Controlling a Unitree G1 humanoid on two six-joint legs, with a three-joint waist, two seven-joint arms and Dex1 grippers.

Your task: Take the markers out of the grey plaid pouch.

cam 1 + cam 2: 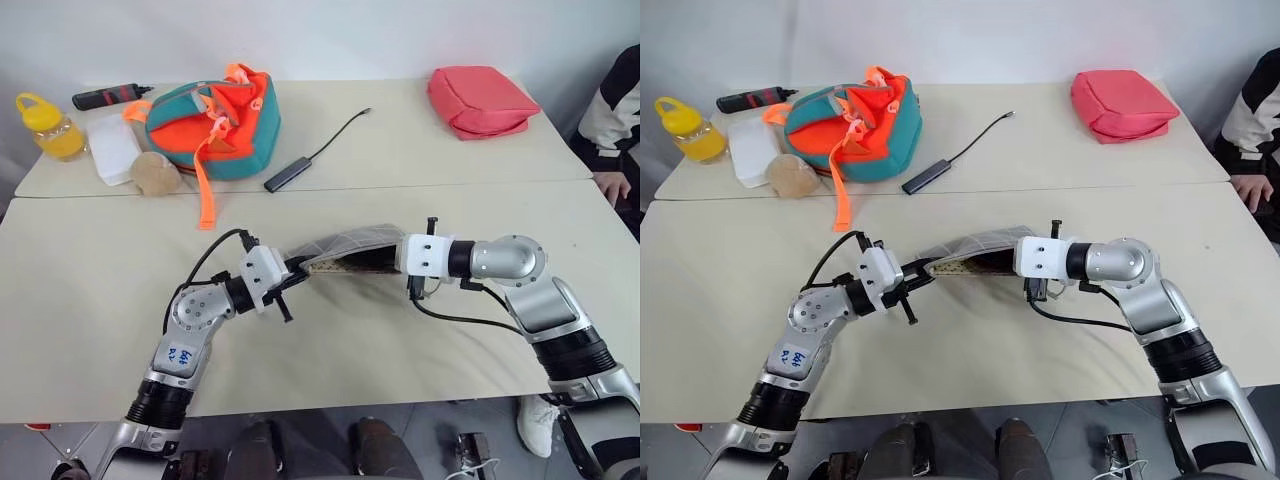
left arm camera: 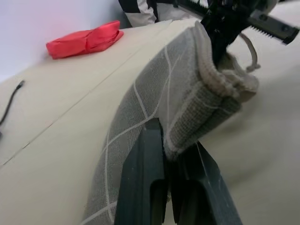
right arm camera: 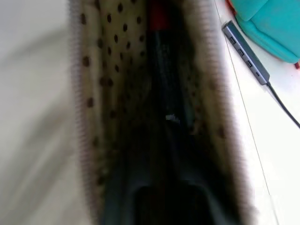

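Note:
The marker's near end is just ahead of my right gripper's fingers inside the pouch. So next my right gripper opens and takes the marker's black body (image 3: 164,70) deeper in.
The grey plaid pouch (image 1: 345,243) hangs lifted off the table between my two grippers, its mouth turned toward my right arm. My left gripper (image 1: 297,270) is shut on the pouch's left end; in the left wrist view its fingers (image 2: 140,178) pinch the folded fabric edge (image 2: 201,108). My right gripper (image 1: 378,262) reaches into the pouch's mouth. The right wrist view looks down the dotted tan lining (image 3: 108,70) at a dark marker with a red end (image 3: 159,21), which lies along the gripper's line inside the pouch.
At the back of the table are a teal-and-orange bag (image 1: 215,120), a pink-red pouch (image 1: 480,100), a dark hub with its cable (image 1: 290,175), a yellow bottle (image 1: 48,125), a white box (image 1: 112,148) and a black-and-red tube (image 1: 110,96). A person's hand (image 1: 612,185) rests at the right edge.

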